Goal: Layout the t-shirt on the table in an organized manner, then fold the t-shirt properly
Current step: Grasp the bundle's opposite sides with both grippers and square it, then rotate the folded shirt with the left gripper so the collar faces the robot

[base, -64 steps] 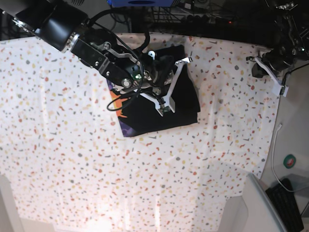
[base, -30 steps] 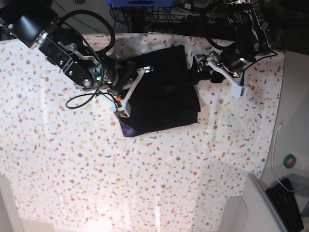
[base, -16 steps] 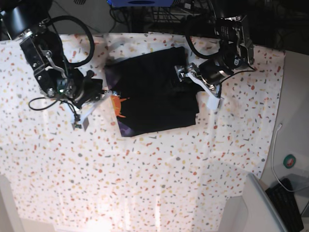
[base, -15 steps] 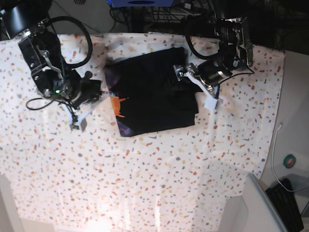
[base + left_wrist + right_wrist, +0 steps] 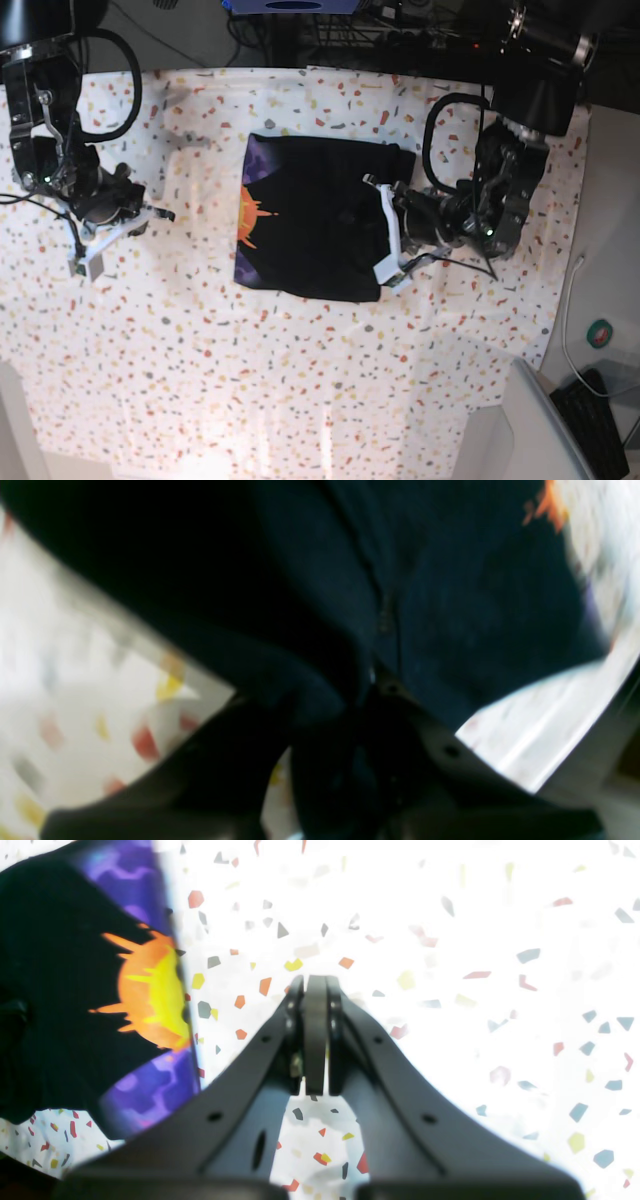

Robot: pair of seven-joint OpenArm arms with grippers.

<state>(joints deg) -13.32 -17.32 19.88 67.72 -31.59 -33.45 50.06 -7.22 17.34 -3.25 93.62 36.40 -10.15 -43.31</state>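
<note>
I need to let go of the black t-shirt's bunched edge on the table (image 5: pixel 270 267) with my left gripper, on the side opposite the purple-printed edge.
The black t-shirt (image 5: pixel 310 220) lies folded into a rough rectangle on the speckled table (image 5: pixel 250 370), its orange-yellow and purple print (image 5: pixel 250 215) along the left edge. My left gripper (image 5: pixel 385 240) is at the shirt's right edge. In the left wrist view, dark t-shirt (image 5: pixel 450 605) cloth is bunched between the left gripper (image 5: pixel 330 700) jaws, which are shut on it. My right gripper (image 5: pixel 100 245) rests over bare table, well left of the shirt. In the right wrist view the right gripper (image 5: pixel 315 985) is shut and empty, with the t-shirt (image 5: pixel 60 1005) print to its left.
The table's right edge runs close behind my left arm (image 5: pixel 510 190). Beyond it are a grey bin corner (image 5: pixel 540 420), a keyboard (image 5: pixel 595 420) and a white cable (image 5: pixel 565 320). Dark equipment lines the far edge.
The left gripper came down along the shirt's right edge and closed on the cloth. The right arm drew farther left off the shirt, which now lies squarer and flatter.
</note>
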